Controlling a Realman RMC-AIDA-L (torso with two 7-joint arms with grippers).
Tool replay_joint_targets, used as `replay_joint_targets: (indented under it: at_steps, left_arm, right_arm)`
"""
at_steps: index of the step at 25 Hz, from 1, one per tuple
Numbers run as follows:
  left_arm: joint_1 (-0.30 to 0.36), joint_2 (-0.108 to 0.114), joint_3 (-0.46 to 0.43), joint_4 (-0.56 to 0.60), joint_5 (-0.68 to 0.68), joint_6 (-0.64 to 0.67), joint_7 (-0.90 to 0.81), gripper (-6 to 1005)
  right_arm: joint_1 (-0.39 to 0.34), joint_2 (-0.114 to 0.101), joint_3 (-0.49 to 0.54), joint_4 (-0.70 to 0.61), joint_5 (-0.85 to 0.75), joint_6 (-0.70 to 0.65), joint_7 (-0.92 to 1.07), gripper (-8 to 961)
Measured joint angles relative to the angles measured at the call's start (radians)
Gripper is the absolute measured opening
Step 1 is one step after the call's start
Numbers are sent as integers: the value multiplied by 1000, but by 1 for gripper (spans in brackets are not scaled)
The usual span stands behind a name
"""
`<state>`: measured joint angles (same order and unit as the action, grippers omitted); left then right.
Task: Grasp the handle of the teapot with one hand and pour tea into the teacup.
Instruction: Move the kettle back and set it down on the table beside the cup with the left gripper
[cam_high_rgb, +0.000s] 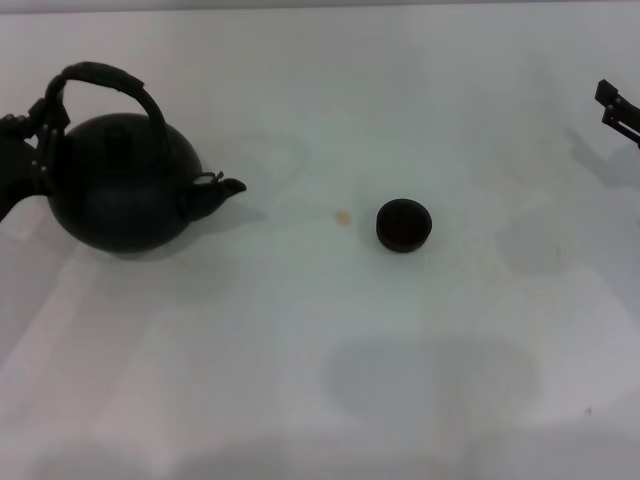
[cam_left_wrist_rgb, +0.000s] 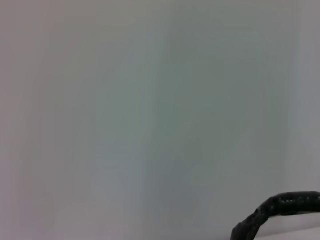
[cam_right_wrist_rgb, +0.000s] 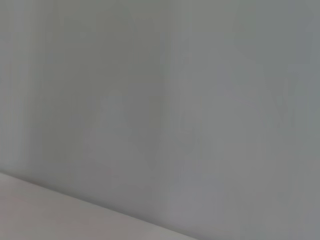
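Observation:
The robot's left gripper should set the teapot free on the white table, slightly nearer the yellowish stain (cam_high_rgb: 165, 222).
The matte black teapot (cam_high_rgb: 120, 190) is held upright by my left gripper over the left of the white table (cam_high_rgb: 320, 380), its spout (cam_high_rgb: 222, 188) pointing right toward the teacup. Its dark hoop handle (cam_high_rgb: 105, 77) arches over the lid; a piece of it also shows in the left wrist view (cam_left_wrist_rgb: 280, 210). My left gripper (cam_high_rgb: 38, 135) is at the left end of the handle, right against the pot's left side. The small dark teacup (cam_high_rgb: 404, 224) stands alone right of centre, well apart from the spout. My right gripper (cam_high_rgb: 612, 105) is at the far right edge, away from both.
A small yellowish stain (cam_high_rgb: 343, 217) lies on the table between spout and cup. Faint ring marks show on the table behind the spout. The right wrist view shows only bare pale surface.

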<state>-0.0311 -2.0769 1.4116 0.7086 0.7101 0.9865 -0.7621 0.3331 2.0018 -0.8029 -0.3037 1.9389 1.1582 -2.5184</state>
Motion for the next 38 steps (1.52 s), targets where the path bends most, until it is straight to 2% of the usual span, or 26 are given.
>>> replay_joint_targets:
  at_steps: [7,31,36,38]
  left_arm:
    - [-48,0,0,-107,-39,51,64,109]
    - [-113,-2,-1,-232,-38,58,99,122]
    - [-106,-3,-1,-245,-64,71,103,333]
    - [-99,-3,0,-249,-72,89,114,381]
  right_arm:
    - [-3,0,-1,0,0,0,0,859]
    - [5,-2,-1,-6,0,-6,0,858]
    - [6,-3,-1,-6,0,-6,0,858]
    - [6,-3,-1,-6,0,-6,0,858]
